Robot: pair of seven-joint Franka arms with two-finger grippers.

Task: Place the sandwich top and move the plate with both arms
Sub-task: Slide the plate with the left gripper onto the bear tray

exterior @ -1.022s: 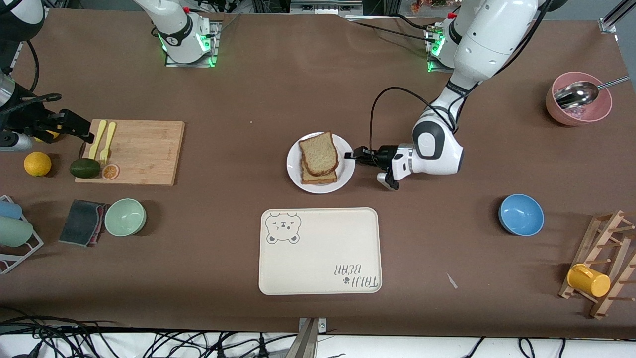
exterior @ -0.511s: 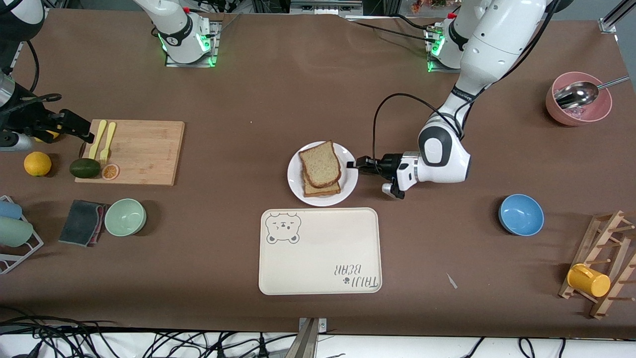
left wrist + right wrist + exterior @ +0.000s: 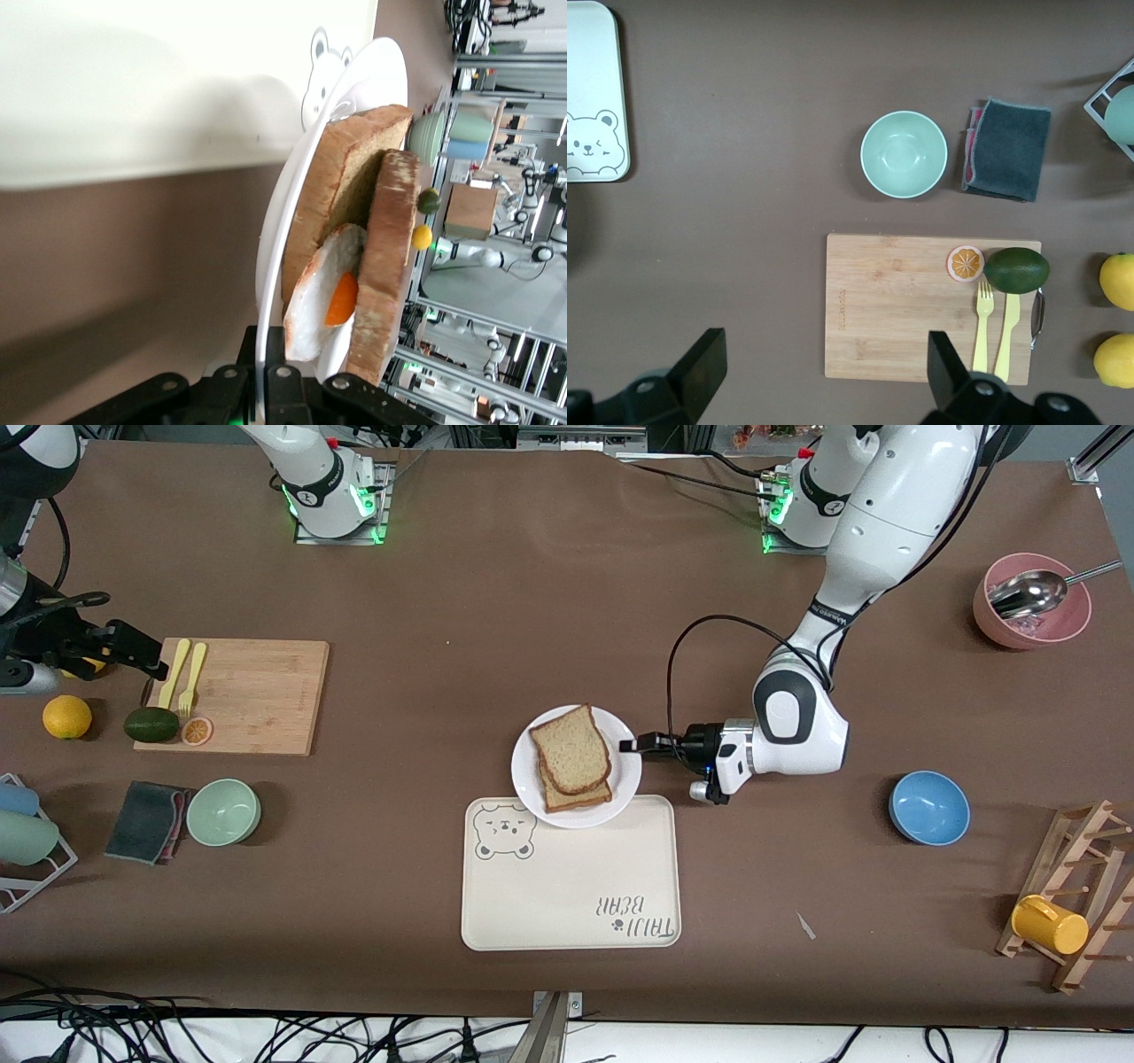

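My left gripper will put the white plate down on the cream tray (image 3: 590, 878) between the bear face and the lettering.
The white plate (image 3: 620, 779) carries a sandwich; the pale speckled sandwich top (image 3: 571, 748) lies on a darker slice. My left gripper (image 3: 631, 746) is shut on the plate's rim at the side toward the left arm's end. The plate overlaps the far edge of the cream bear tray (image 3: 571, 886). In the left wrist view the plate rim (image 3: 266, 292) runs between the jaws of the left gripper (image 3: 266, 390), with the sandwich top (image 3: 390, 257) over a fried egg (image 3: 323, 297). My right gripper (image 3: 133, 657) is open and empty, waiting over the cutting board's end; it also shows in the right wrist view (image 3: 824, 381).
A wooden cutting board (image 3: 257, 695) with a fork, a knife, an avocado and an orange slice lies toward the right arm's end, with a green bowl (image 3: 223, 811) and a dark cloth nearer the camera. A blue bowl (image 3: 928, 807), a pink bowl (image 3: 1030, 611) and a wooden rack (image 3: 1085, 886) stand toward the left arm's end.
My left gripper has carried the plate with the sandwich toward the front camera, from the bare table to over the tray's far edge. The right arm has not moved.
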